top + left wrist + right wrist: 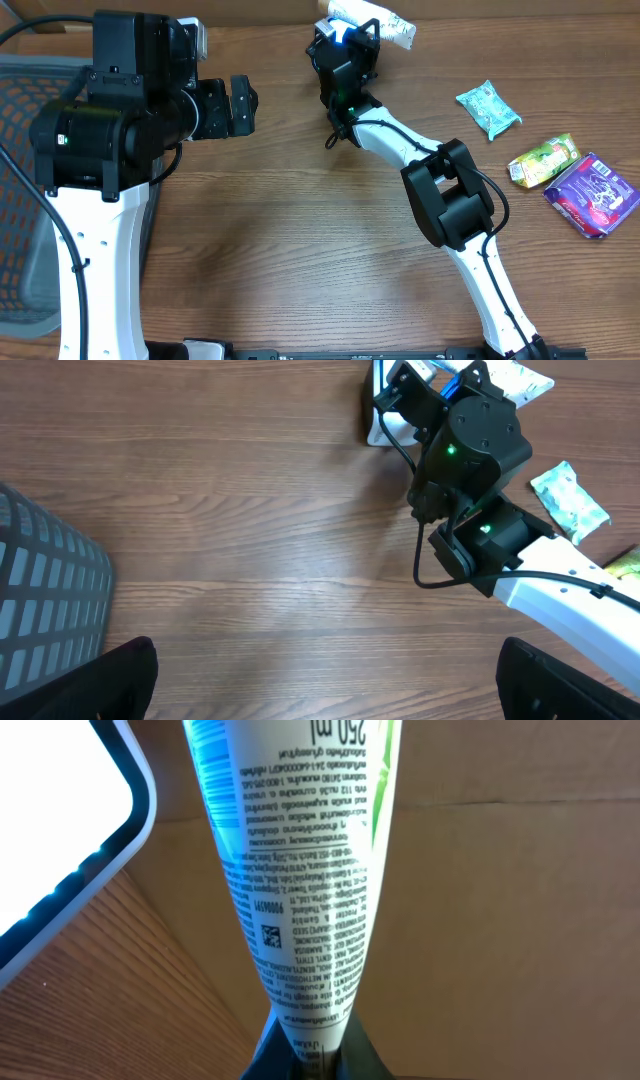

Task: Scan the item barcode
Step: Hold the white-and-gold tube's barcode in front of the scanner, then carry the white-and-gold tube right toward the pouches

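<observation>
My right gripper needs to set the white tube down on the purple packet's edge (580, 190) that faces the yellow-green packet.
A white tube (300, 870) with fine print and a small square code fills the right wrist view. My right gripper (315, 1055) is shut on its flat crimped end. A striped barcode shows on the side facing this camera. A glowing white scanner (60, 830) with a blue-lit edge sits just left of the tube. From overhead, the right gripper (348, 45) is at the table's far edge with the tube (385, 22) sticking out to the right. My left gripper (240, 105) hangs open and empty over bare wood, its fingers (120, 680) wide apart.
Three snack packets lie at the right: a green packet (489, 108), a yellow-green packet (545, 160) and a purple packet (592, 194). A grey mesh basket (20, 150) stands at the left edge. Brown cardboard (500, 870) rises behind the tube.
</observation>
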`<state>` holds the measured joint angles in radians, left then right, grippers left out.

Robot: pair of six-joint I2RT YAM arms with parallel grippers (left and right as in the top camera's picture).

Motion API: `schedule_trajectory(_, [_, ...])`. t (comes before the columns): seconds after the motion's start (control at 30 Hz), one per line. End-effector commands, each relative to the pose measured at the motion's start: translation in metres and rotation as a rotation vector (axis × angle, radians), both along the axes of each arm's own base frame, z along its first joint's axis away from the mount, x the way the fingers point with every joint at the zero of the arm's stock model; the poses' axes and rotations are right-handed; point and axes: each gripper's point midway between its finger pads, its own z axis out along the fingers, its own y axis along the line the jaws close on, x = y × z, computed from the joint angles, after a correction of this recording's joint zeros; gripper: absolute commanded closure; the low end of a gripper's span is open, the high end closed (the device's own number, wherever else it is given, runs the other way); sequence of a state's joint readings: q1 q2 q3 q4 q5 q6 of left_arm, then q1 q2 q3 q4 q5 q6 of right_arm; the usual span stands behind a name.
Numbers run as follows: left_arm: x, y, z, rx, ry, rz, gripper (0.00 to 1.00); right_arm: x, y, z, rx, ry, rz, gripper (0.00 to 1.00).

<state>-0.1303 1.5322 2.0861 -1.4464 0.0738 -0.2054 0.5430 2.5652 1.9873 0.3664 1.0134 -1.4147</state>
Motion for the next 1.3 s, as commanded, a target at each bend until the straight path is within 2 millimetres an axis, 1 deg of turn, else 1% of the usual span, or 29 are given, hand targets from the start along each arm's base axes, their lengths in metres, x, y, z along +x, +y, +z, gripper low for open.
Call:
schedule_trajectory(0.0, [0.002,0.000,0.002,0.013,-0.010,-0.013,0.00,-0.001,-0.005,0.026,0.053,-0.067,-0.029,0.96])
schedule_trajectory(0.17, [0.002,0.000,0.002,0.013,-0.010,-0.013,0.00,0.000,-0.001,0.026,0.080,-0.078,-0.017,0.96])
schedule_trajectory(0.27, [0.002,0.000,0.002,0.013,-0.010,-0.013,0.01,-0.003,0.009,0.026,0.104,-0.088,0.006,0.96])
schedule_trajectory(0.33, [0.002,0.000,0.002,0.013,-0.010,-0.013,0.01,-0.006,0.022,0.028,0.112,-0.091,0.034,0.96])
schedule_trajectory(0.43, [0.002,0.000,0.002,0.013,-0.010,-0.013,0.01,-0.013,0.042,0.037,0.135,-0.105,0.078,0.96])
schedule_trajectory(0.57, [0.002,0.000,0.002,0.013,-0.010,-0.013,0.00,-0.022,0.055,0.060,0.260,-0.159,0.102,0.96])
schedule_trajectory(0.63, [0.002,0.000,0.002,0.013,-0.010,-0.013,0.00,-0.026,0.061,0.058,0.258,-0.093,0.135,0.96])
schedule_trajectory(0.7, [0.002,0.000,0.002,0.013,-0.010,-0.013,0.01,-0.032,0.068,0.050,0.269,0.021,0.188,0.96])
schedule_trajectory(0.77, [0.002,0.000,0.002,0.013,-0.010,-0.013,0.01,-0.044,0.074,0.044,0.312,0.139,0.243,0.96])
schedule_trajectory(0.8, [0.002,0.000,0.002,0.013,-0.010,-0.013,0.00,-0.050,0.077,0.044,0.337,0.185,0.266,0.96])
schedule_trajectory(0.87, [0.002,0.000,0.002,0.013,-0.010,-0.013,0.00,-0.065,0.080,0.056,0.401,0.251,0.308,0.96])
schedule_trajectory(0.93, [0.002,0.000,0.002,0.013,-0.010,-0.013,0.00,-0.080,0.082,0.075,0.458,0.293,0.352,0.96])
schedule_trajectory(1.0, [0.002,0.000,0.002,0.013,-0.010,-0.013,0.01,-0.101,0.089,0.092,0.523,0.363,0.427,0.96])
schedule_trajectory(1.1, [0.002,0.000,0.002,0.013,-0.010,-0.013,0.00,-0.133,0.095,0.110,0.643,0.477,0.521,0.96])
schedule_trajectory(1.17, [0.002,0.000,0.002,0.013,-0.010,-0.013,0.00,-0.151,0.093,0.119,0.733,0.552,0.556,0.96])
schedule_trajectory(1.23, [0.002,0.000,0.002,0.013,-0.010,-0.013,0.00,-0.162,0.085,0.124,0.823,0.604,0.555,0.96])
schedule_trajectory(1.27, [0.002,0.000,0.002,0.013,-0.010,-0.013,0.00,-0.166,0.078,0.126,0.885,0.626,0.536,0.96])
